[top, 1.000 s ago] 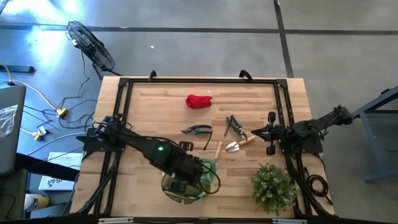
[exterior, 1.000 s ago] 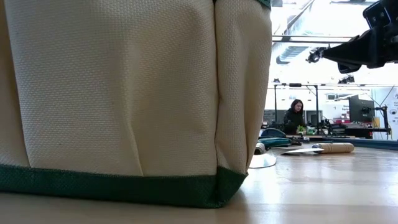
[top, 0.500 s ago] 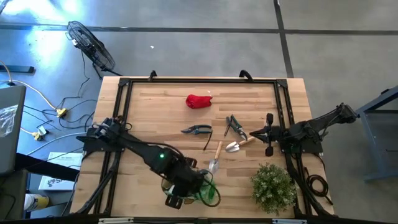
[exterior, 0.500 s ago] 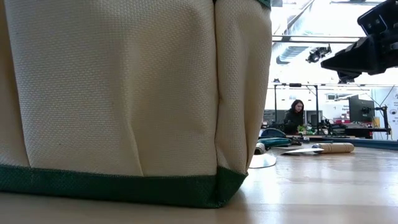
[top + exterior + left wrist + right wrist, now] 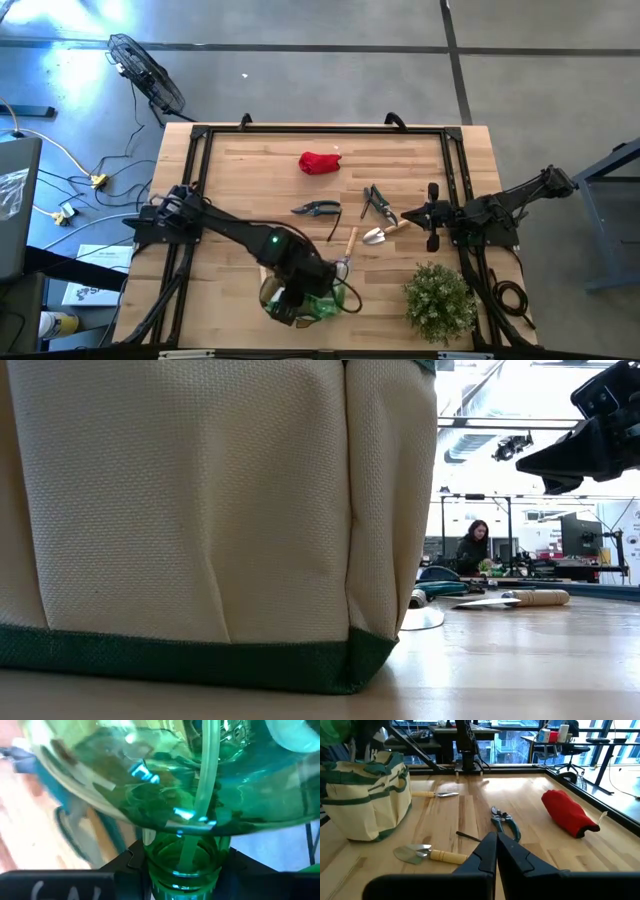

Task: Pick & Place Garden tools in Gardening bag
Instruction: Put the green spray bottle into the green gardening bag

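Note:
The green bottle, now held over the bag, will be released by my left gripper inside the gardening bag, where it will be on the potted plant's side [image 5: 324, 301].
The gardening bag [image 5: 275, 298] is cream canvas with green trim and stands near the table's near edge; its wall fills the low view [image 5: 200, 510]. My left gripper [image 5: 298, 298] is over the bag, shut on a clear green bottle [image 5: 325, 302]. Two trowels [image 5: 378, 235] [image 5: 347, 255], two shears [image 5: 316, 209] [image 5: 377, 203] and a red glove [image 5: 320, 162] lie flat on the table. My right gripper [image 5: 432, 215] is shut and empty above the table's right part, behind the nearer trowel [image 5: 427, 854]. My left gripper holds the green bottle by its neck [image 5: 182, 865], pinched between the two fingers [image 5: 131, 866]. The bottle's round body [image 5: 200, 785], with a tube inside, reaches forward past the fingers, over the bag's opening. Whether the bottle touches the bag, I cannot tell.
A bushy potted plant [image 5: 438, 300] stands at the near right corner. A thin dark stick [image 5: 335, 225] lies between the shears. A black rail [image 5: 320, 130] frames the table. A person [image 5: 472, 545] sits far back in the room.
My left gripper, holding the green bottle, has gone toward the table's near edge over the bag, then come back a little toward the far edge. The bottle has stayed in its hold over the bag.

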